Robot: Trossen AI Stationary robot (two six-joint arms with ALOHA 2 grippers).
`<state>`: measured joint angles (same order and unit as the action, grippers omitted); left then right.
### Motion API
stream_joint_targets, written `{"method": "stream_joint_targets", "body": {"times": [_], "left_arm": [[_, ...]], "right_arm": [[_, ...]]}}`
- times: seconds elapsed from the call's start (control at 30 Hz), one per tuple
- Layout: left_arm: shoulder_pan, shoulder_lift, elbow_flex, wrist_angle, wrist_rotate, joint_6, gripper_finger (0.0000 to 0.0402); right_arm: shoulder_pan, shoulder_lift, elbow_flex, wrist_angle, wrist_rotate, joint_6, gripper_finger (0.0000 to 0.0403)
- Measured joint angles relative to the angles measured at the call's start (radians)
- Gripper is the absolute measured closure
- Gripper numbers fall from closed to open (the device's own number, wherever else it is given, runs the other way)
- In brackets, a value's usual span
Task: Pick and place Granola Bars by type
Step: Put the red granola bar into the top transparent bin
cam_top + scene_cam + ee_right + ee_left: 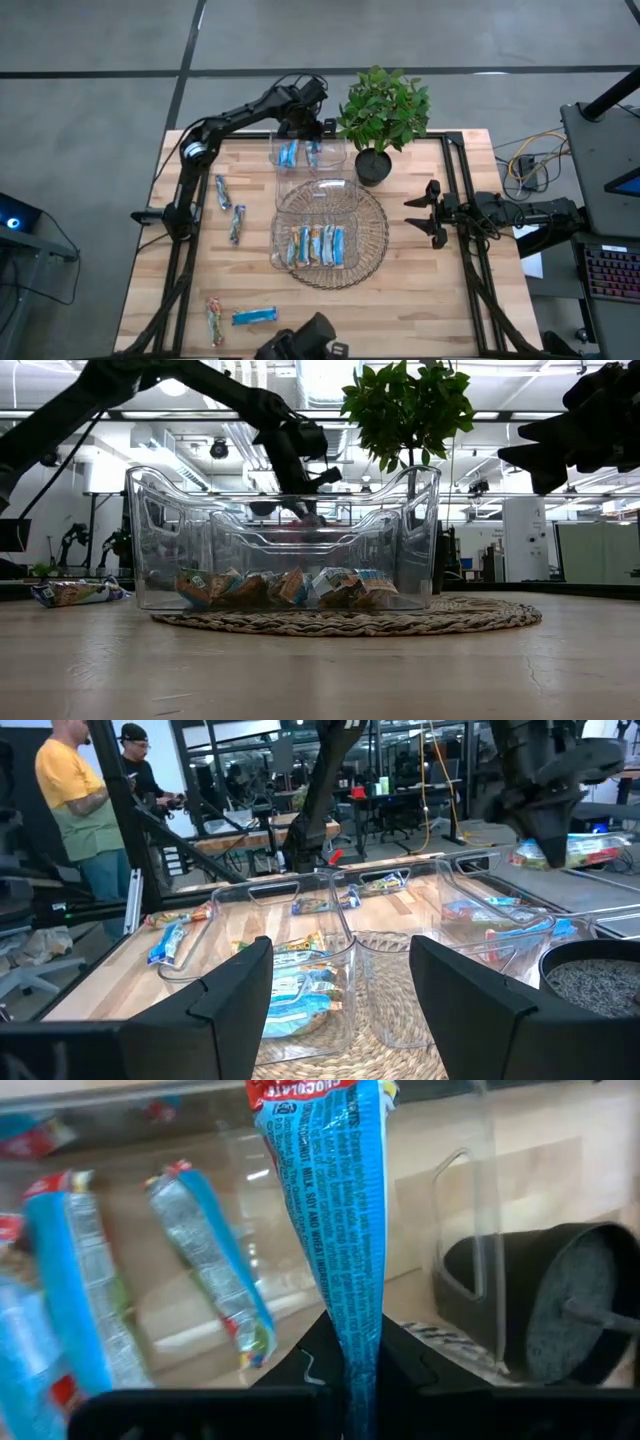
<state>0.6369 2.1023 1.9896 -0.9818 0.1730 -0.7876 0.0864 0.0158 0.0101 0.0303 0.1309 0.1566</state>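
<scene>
I will use my left gripper to release the blue granola bar beside the bar nearest the potted plant (pixel 320 153) (pixel 290 1245) in the far clear container.
My left gripper (pixel 312 148) reaches over the far clear container (pixel 296 172) and is shut on a blue granola bar (pixel 330 1190). Other blue bars (pixel 208 1278) lie on that container's floor. The near clear container (pixel 325 192) stands on a round woven mat (pixel 372 250) and holds several bars (pixel 318 244) side by side. Loose bars lie flat on the table's left side (pixel 222 190) (pixel 237 222) and near its near edge (pixel 254 316). My right gripper (pixel 345 1010) waits open at the table's right side, level with the mat. My left gripper pinches the blue bar around its middle (pixel 358 1352) between the two fingers, coming from above and pointing down. The bar is held about level across the fingertips over the far container. Its red-labelled end (pixel 300 1092) does not touch the container floor.
A potted plant (pixel 384 112) in a black pot (pixel 560 1305) stands right of the far container, close to my left gripper. Black frame rails run along the table's left and right edges. People stand in the room beyond the table (pixel 75 800).
</scene>
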Motion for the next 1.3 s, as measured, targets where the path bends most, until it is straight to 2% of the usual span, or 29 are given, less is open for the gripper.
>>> {"method": "stream_joint_targets", "body": {"times": [0.1,0.57,1.03,1.3], "left_arm": [[0.001,0.015,0.0,0.05,0.004,-0.005,0.0393],[0.007,0.093,-0.018,0.079,0.025,-0.021,0.0393],[-0.003,0.095,-0.157,0.237,0.024,-0.079,0.0393],[-0.004,0.095,-0.207,0.26,0.028,-0.084,0.0391]], "right_arm": [[0.0,0.0,0.0,0.0,0.0,0.0,0.0179],[0.0,0.0,0.0,0.0,-0.001,0.0,0.0179],[0.0,0.0,0.0,0.0,0.0,0.0,0.0179],[0.0,0.0,0.0,0.0,0.0,0.0,0.0179]]}}
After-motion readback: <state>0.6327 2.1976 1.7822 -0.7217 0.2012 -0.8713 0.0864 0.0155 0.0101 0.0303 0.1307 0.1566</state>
